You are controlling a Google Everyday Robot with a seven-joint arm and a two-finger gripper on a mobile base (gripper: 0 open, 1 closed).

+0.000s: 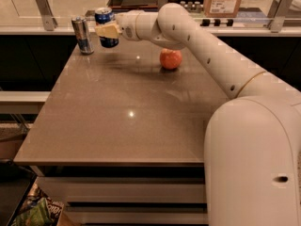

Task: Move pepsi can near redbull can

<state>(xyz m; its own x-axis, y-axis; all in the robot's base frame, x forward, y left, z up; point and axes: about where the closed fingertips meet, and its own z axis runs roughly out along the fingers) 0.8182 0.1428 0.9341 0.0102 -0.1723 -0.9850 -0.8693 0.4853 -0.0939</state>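
The robot's gripper should release the pepsi can on the brown table (106,56) close beside the redbull can, on the side where the apple is.
The pepsi can (106,28), short and blue with a silver top, is held upright in my gripper (109,31), slightly above the far left of the table. The gripper's tan fingers (109,30) are shut around the can's middle. The redbull can (83,35), slim, silver and blue, stands upright on the table's far left corner, just left of the pepsi can with a small gap between them.
A red-orange apple (170,59) sits on the brown table (131,121) to the right of the cans, under my arm. A counter with metal posts and a cardboard box (225,0) runs behind the table.
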